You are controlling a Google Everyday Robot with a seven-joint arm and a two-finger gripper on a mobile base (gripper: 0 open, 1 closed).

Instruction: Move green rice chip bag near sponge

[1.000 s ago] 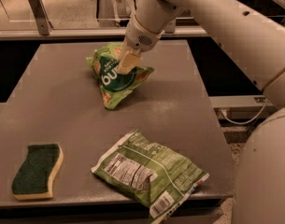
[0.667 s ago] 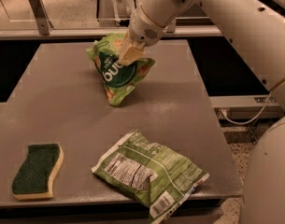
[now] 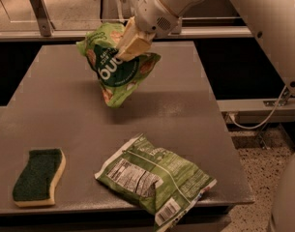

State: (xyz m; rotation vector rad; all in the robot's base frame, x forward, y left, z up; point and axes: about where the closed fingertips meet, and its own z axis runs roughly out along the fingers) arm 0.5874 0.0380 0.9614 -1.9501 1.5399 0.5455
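My gripper is going to put the green rice chip bag down on the grey table (image 3: pixel 64 139) just behind the far edge of the sponge.
The green rice chip bag (image 3: pixel 117 66), bright green with white lettering on a dark circle, hangs in the air above the far middle of the grey table (image 3: pixel 65 105). My gripper (image 3: pixel 131 45) is shut on the bag's upper edge, its tan fingers (image 3: pixel 136 38) pinching the crinkled top. The sponge (image 3: pixel 38 176), dark green over pale yellow, lies flat at the table's front left corner, well apart from the bag.
A larger olive-green bag (image 3: pixel 154 177) with a white nutrition label lies at the front middle, its corner over the table's front edge. My white arm (image 3: pixel 263 28) reaches in from the upper right. A metal rail (image 3: pixel 40 33) runs behind the table.
My gripper has lifted the green rice chip bag off the table and raised it a little; the sponge and the olive-green bag have not moved.
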